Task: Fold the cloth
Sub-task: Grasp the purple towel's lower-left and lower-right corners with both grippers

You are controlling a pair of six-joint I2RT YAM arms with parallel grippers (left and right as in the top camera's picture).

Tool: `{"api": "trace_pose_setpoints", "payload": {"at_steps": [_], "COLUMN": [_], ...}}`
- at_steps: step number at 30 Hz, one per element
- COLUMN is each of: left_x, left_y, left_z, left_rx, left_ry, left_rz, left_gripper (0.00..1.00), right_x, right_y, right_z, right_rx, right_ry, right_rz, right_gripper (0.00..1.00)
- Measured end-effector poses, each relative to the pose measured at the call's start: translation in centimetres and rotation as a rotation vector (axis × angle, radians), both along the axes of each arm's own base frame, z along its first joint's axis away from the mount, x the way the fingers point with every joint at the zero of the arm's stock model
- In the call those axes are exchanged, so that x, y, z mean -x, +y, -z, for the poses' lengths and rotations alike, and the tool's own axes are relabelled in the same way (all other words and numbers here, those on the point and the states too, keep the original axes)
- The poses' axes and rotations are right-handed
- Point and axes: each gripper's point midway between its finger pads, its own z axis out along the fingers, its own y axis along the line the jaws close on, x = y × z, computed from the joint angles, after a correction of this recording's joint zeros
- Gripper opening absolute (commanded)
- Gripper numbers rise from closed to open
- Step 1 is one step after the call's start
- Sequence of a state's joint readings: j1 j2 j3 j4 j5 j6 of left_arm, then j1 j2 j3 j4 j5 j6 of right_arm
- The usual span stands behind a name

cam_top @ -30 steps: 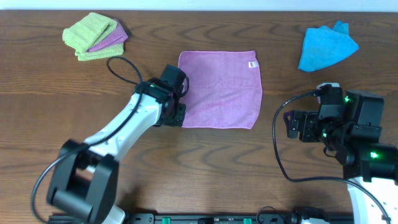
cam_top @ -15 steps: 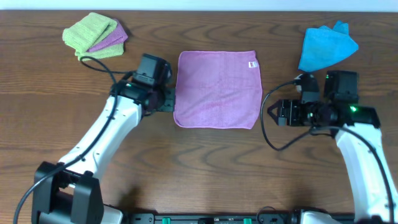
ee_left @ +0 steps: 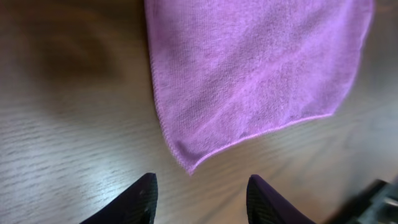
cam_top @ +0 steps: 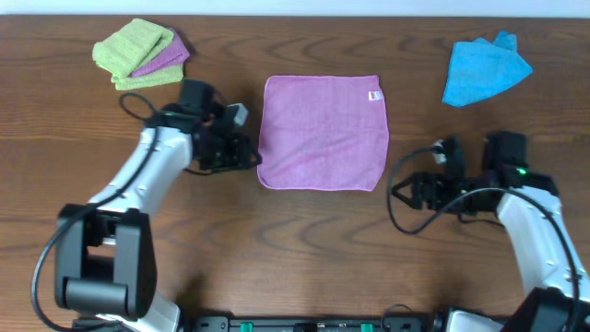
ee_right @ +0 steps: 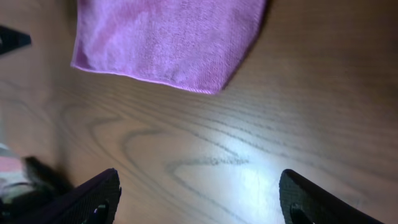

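The near corner (cam_top: 372, 189) (ee_right: 216, 91) of the purple cloth, on the same side as the cloth's white tag, will be gripped by my right gripper.
The purple cloth (cam_top: 323, 134) lies spread flat in the middle of the table, its white tag (cam_top: 374, 95) at the far right corner. My left gripper (cam_top: 251, 157) hovers just left of the cloth's near left corner. In the left wrist view that gripper (ee_left: 202, 190) is open and empty, and the corner of the cloth (ee_left: 249, 74) points into the gap without reaching it. My right gripper (cam_top: 400, 192) sits a short way right of the near right corner. In the right wrist view it (ee_right: 199, 193) is wide open over bare wood, the cloth (ee_right: 168, 37) ahead of it.
A crumpled bright blue cloth (cam_top: 486, 69) lies at the far right. A stack of folded lime-green cloths (cam_top: 138, 53) with a purple one between them sits at the far left. Black cables loop beside both arms.
My left gripper was shut at the cloth's near left corner; it has opened, let go and backed off to the left. The right arm swung in toward the near right corner.
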State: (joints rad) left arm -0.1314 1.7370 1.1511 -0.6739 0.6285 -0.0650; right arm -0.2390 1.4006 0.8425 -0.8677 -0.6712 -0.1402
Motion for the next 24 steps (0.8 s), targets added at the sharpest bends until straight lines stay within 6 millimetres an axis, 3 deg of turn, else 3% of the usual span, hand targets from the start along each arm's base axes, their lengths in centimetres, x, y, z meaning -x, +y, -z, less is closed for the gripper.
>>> {"api": "trace_pose_setpoints", "payload": {"at_steps": [6,12,15,20,24], "left_x": [2.1,2.1,1.0,-0.5,-1.4], "left_y": [4.5,6.0,6.7,4.8,2.9], "left_z": [-2.1,-5.5,-5.1,-2.9,-2.4], "left_rx": [0.11,0.176,0.226,0.298,0.329], "left_ry": [0.049,-0.193,-0.309,-0.313,-0.296], "left_rz": [-0.032,-0.029,-0.074,-0.1,-0.097], "left_gripper": [0.5,0.6,0.64,0.8,0.83], "right_x": [0.9,1.3,0.0,-2.8,-3.9], "right_y": [-2.2,-2.7,-3.4,-4.0,-4.0], "right_z": [-2.5,-6.7,-8.0,-6.5,-4.9], "right_rx": [-0.08,-0.038,-0.014,-0.095,-0.182], "right_ry": [-0.069,-0.268,-0.397,-0.451,-0.398], "right_rz": [0.076,0.08,0.085,0.13,0.147], "right_gripper": [0.82,0.86,0.89,0.92,0.9]}}
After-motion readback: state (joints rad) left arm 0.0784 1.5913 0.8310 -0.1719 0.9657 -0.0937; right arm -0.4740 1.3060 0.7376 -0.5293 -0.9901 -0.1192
